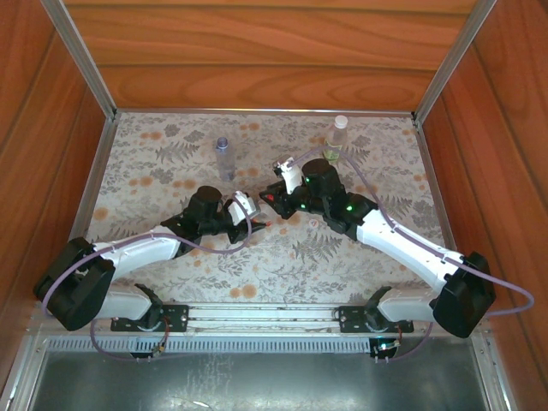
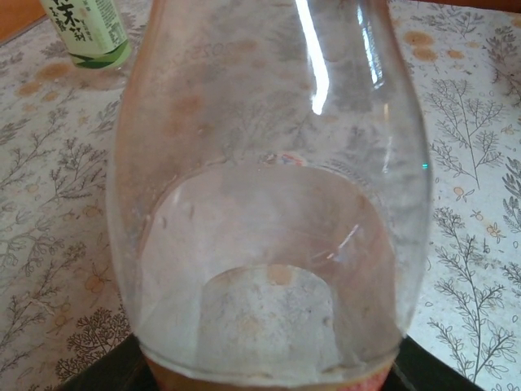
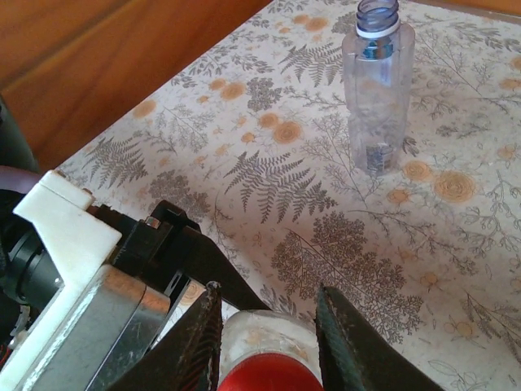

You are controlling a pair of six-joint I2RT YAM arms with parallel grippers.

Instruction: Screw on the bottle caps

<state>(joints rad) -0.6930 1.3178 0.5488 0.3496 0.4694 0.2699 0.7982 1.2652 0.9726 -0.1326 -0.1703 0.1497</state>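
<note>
My right gripper is going to release the red-capped clear bottle between the bluish bottle and the yellow-green bottle (image 1: pixel 286 157).
A clear bottle with a red-and-white label (image 2: pixel 269 204) lies on its side in my left gripper (image 1: pixel 242 208), which is shut on it near the base. Its neck points toward my right gripper (image 3: pixel 269 303). The red cap (image 3: pixel 269 379) sits on that neck, and the right fingers (image 3: pixel 199 342) press against it from both sides. A bluish unlabelled bottle (image 3: pixel 377 90) stands upright with an open neck, also at the back (image 1: pixel 224 157). A bottle with a yellow-green label (image 1: pixel 336 141) stands at the back right with a white cap on top.
The floral table mat (image 1: pixel 282 257) is walled by wooden panels (image 1: pixel 257 51) at the back and on both sides. Both arms meet over the middle of the mat. The yellow-green bottle's label (image 2: pixel 89 32) shows beyond the held bottle.
</note>
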